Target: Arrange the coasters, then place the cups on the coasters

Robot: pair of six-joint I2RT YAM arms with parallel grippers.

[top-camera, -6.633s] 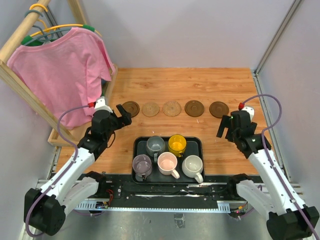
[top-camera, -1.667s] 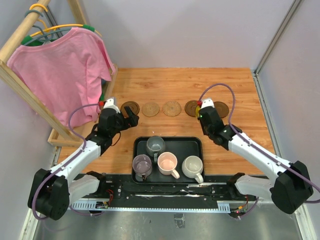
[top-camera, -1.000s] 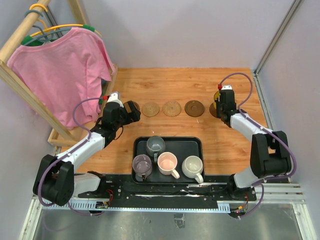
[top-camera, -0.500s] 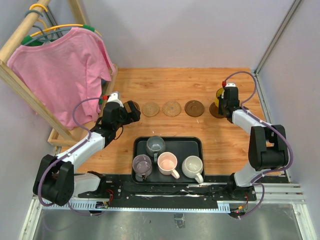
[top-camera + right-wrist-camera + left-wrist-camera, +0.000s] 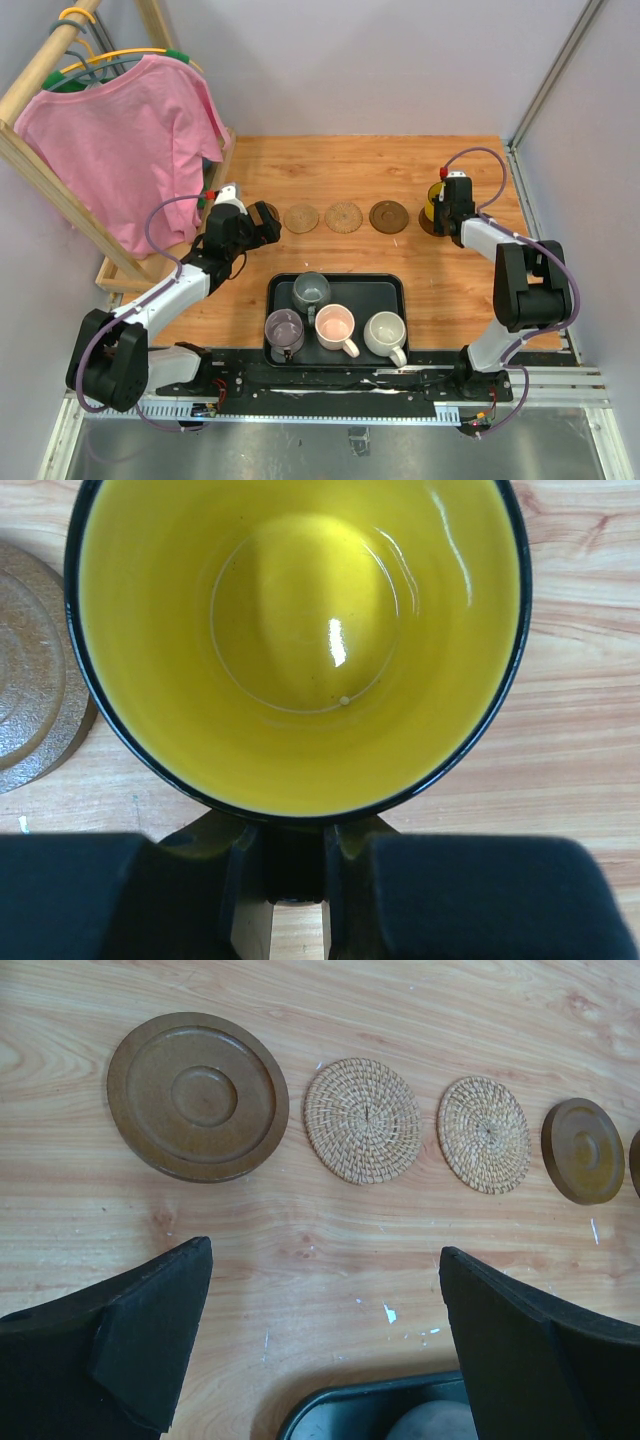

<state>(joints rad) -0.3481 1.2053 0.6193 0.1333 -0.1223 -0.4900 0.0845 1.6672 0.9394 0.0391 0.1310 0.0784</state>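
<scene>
Next, my right gripper sets the yellow cup down on the dark coaster (image 5: pixel 437 211) that is nearest to the metal rail.
Five coasters lie in a row: dark brown (image 5: pixel 198 1095), tan woven (image 5: pixel 362 1120), tan woven (image 5: pixel 484 1134), dark brown (image 5: pixel 582 1150), and the far-right dark one (image 5: pixel 433 228). My right gripper (image 5: pixel 290 880) is shut on the handle of the yellow cup (image 5: pixel 297 630), held upright over that far-right coaster; I cannot tell whether it rests on it. My left gripper (image 5: pixel 325 1340) hangs open and empty just short of the leftmost coaster, which it hides in the top view. The grey-blue (image 5: pixel 311 290), mauve (image 5: pixel 284 328), pink (image 5: pixel 334 325) and off-white (image 5: pixel 385 332) cups stand in the tray.
The black tray (image 5: pixel 398 290) sits at the near middle, its corner just below my left fingers (image 5: pixel 150 1340). A wooden rack with a pink shirt (image 5: pixel 120 130) stands at the far left. A metal rail (image 5: pixel 530 210) edges the table on the right.
The right arm's elbow has swung back and in to the left while the yellow cup was carried from the tray to the far-right coaster. The left arm has moved a little.
</scene>
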